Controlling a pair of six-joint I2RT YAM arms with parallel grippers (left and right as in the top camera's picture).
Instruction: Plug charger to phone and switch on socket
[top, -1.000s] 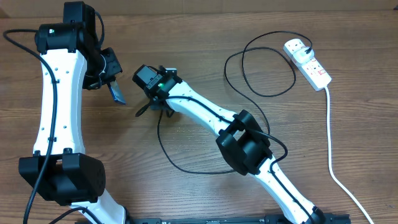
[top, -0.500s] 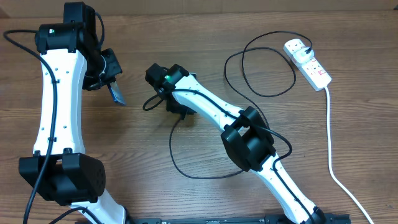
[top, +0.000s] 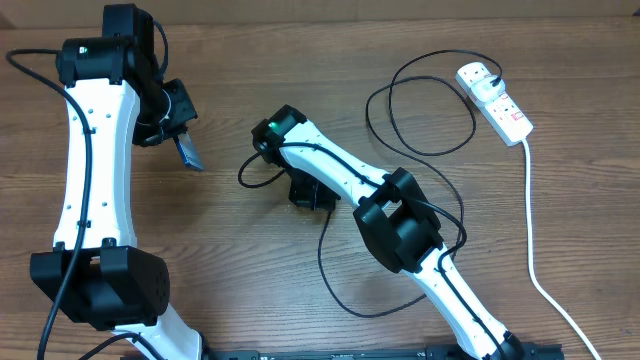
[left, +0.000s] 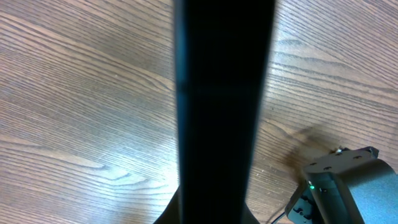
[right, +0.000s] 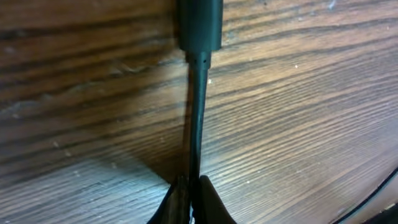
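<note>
My right gripper needs to lay the charger down, as it pinches the thin cable well behind the connector, and grip the connector's body (right: 201, 26) before plugging in the phone.
My left gripper (top: 183, 140) is shut on the phone (top: 189, 152) and holds it edge-up above the table at the left. In the left wrist view the phone (left: 224, 112) is a dark slab filling the middle. Near the table's centre my right gripper (top: 310, 192) is shut on the charger (top: 243, 176). Its thin black cable (right: 198, 112) runs up from between the closed fingers to the connector (right: 200, 25), close over the wood. The cable loops away to a white plug (top: 483, 72) sitting in the white socket (top: 497, 101) at the far right.
The socket's thick white lead (top: 533, 240) runs down the right side to the front edge. Black cable loops (top: 425, 150) lie between my right arm and the socket, and more slack (top: 340, 295) curls beside the right arm's base.
My right gripper has closed on the charger cable and moved right and toward the front, dragging the cable's slack with it. The left arm and the phone have stayed put.
</note>
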